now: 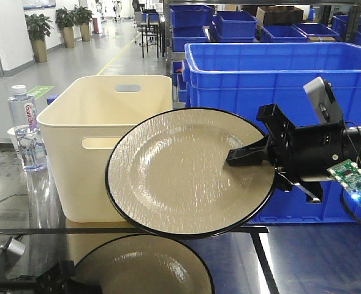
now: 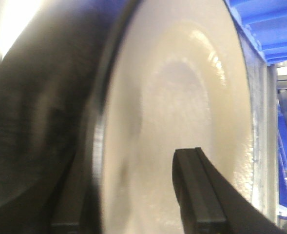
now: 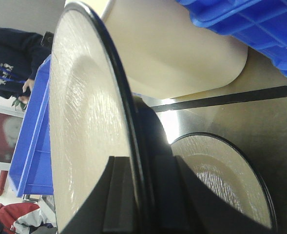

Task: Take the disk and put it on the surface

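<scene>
The robot's right gripper should release the disk on top of the second plate point(image 1: 135, 268) point(image 3: 210, 195), which lies flat in front of the cream bin.
The disk point(image 1: 186, 171), a cream plate with a black rim, hangs tilted on edge above the table, face toward the front camera. My right gripper point(image 1: 244, 158) is shut on its right rim; in the right wrist view the fingers point(image 3: 124, 195) clamp the disk point(image 3: 85, 122) from both sides. A second like plate point(image 1: 143, 266) lies flat on the dark glossy surface point(image 1: 303, 257) below. My left gripper point(image 2: 133, 195) stands open astride that plate's point(image 2: 182, 97) rim, one finger point(image 2: 197, 195) over its face, the other blurred and dark.
A cream plastic bin point(image 1: 106, 141) stands behind the plates, a large blue crate point(image 1: 260, 73) to its right. A water bottle point(image 1: 26, 128) stands at the far left. Black tape point(image 1: 45, 231) crosses the table before the bin. A person point(image 3: 11, 53) stands beyond the table.
</scene>
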Controlling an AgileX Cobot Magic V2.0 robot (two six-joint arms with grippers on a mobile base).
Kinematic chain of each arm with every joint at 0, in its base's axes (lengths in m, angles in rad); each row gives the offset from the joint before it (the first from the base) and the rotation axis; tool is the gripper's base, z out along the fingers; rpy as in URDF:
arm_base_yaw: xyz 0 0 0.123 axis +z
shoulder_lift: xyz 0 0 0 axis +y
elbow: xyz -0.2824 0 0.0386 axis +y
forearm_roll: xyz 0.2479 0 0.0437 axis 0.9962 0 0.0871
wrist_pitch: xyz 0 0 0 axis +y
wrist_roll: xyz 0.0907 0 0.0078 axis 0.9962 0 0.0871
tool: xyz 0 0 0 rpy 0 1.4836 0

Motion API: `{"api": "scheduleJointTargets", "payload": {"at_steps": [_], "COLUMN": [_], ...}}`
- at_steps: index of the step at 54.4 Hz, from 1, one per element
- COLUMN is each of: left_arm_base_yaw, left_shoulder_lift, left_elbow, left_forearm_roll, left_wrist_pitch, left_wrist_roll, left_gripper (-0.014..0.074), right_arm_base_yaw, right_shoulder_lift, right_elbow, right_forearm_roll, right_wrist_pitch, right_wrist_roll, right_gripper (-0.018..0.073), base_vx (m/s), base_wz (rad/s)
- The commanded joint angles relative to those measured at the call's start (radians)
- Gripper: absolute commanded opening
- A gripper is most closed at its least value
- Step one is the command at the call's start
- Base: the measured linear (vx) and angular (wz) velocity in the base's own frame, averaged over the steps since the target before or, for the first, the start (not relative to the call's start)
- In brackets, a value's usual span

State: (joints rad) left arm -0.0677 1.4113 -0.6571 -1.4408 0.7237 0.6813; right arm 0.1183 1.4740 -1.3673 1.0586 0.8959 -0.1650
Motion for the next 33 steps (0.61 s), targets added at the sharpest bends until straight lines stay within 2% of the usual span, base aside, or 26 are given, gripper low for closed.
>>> {"api": "scheduleJointTargets", "payload": {"at_steps": [1, 19, 33], "left_arm_base_yaw": [0.018, 0.096, 0.142], "left_shoulder_lift": [-0.042, -0.207, -0.379], "left_elbow": [-0.030, -0.030, -0.030], "left_forearm_roll": [-0.022, 0.008, 0.081], "left_wrist_pitch": [0.041, -0.006, -0.068], "left_wrist_roll": [-0.006, -0.006, -0.006], "left_gripper": [0.0463, 0.0463, 0.0463], "right_arm_base_yaw": [0.000, 0.000, 0.001], "right_shoulder_lift": [-0.040, -0.040, -0.040], "right_elbow": [-0.041, -0.041, -0.041], "right_forearm_roll": [0.105, 0.105, 0.104], "right_wrist_pitch": [-0.035, -0.036, -0.034], "right_wrist_roll": [0.000, 0.000, 0.000], "right_gripper": [-0.0005, -0.0005, -0.0005], "base_vx": [0.00, 0.00, 0.00], "base_wz": [0.00, 0.00, 0.00]}}
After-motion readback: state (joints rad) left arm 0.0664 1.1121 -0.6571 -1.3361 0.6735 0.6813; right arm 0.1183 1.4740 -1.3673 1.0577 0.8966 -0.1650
